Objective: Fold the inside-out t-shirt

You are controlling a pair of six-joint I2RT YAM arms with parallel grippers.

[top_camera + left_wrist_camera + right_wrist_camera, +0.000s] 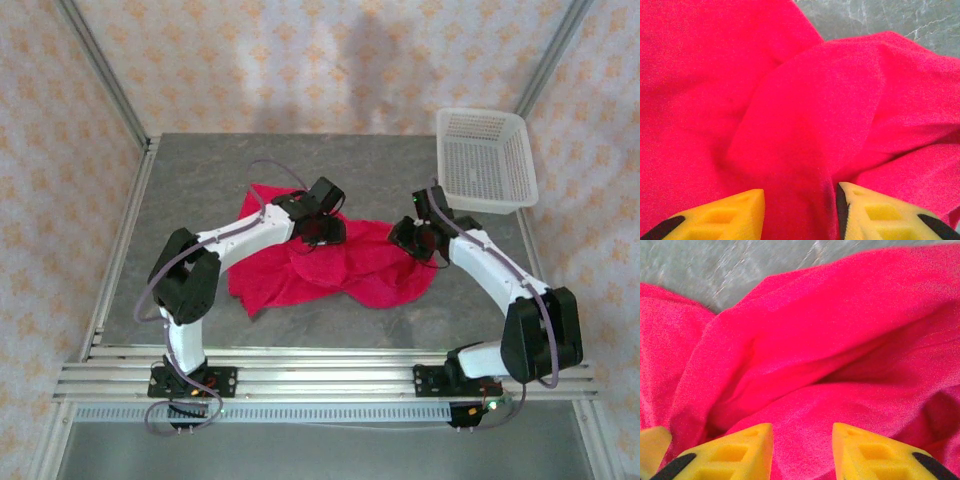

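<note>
My left gripper is open at a fold well inside the red t-shirt; I should move it and grab nearer the t-shirt's back edge (pixel 826 52) to spread the bunched cloth.
The red t-shirt (pixel 340 265) lies crumpled in the middle of the grey table (pixel 200 180). My left gripper (pixel 322 232) is down on its upper middle part. In the left wrist view its yellow fingers (pixel 735 212) stand apart at a fold of red cloth (pixel 800 200), with my left gripper (pixel 801 197) open. My right gripper (pixel 412 238) sits at the shirt's right edge. In the right wrist view my right gripper (pixel 802 440) has a bulge of red cloth (pixel 805 420) between its open fingers. No white tag is visible.
A white mesh basket (pixel 484 158) stands at the back right corner of the table, close behind the right arm. Metal frame posts (pixel 100 70) rise at the back corners. Bare grey table surrounds the shirt in front and at the left.
</note>
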